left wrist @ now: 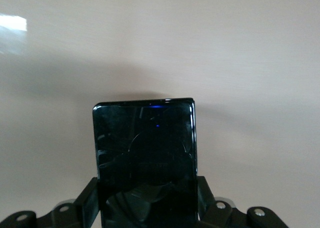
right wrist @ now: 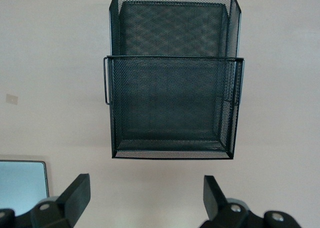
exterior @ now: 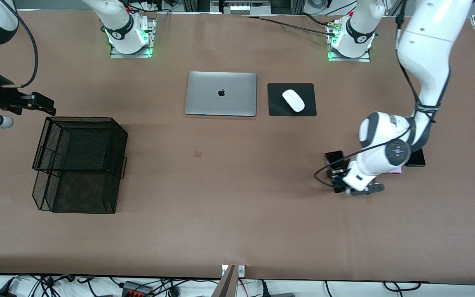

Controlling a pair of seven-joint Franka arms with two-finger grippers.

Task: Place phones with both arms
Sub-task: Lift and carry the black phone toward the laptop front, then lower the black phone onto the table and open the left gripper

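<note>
My left gripper is going to set down the long black phone. It will let go on the open table (exterior: pixel 207 167) in front of the silver laptop, toward the basket.
The long black phone (exterior: pixel 333 157) is held just above the table toward the left arm's end. My left gripper (exterior: pixel 339 178) is low over it. In the left wrist view the phone (left wrist: pixel 145 138) fills the gap between the two fingers (left wrist: pixel 89 200), which press on its long sides, so my left gripper (left wrist: pixel 147 200) is shut on it. The squarish black phone (exterior: pixel 417 159) lies beside it, partly hidden by the left arm. Only a thin pale edge of the lilac-white phone (exterior: pixel 398 170) shows under that arm. My right gripper (exterior: pixel 39 105) is open and empty above the table next to the mesh basket (exterior: pixel 81 165); it also shows in the right wrist view (right wrist: pixel 145 188).
The black two-tier mesh basket (right wrist: pixel 172 107) stands toward the right arm's end. A closed silver laptop (exterior: pixel 221 93) and a white mouse (exterior: pixel 293 100) on a black pad (exterior: pixel 274 107) lie mid-table, near the bases.
</note>
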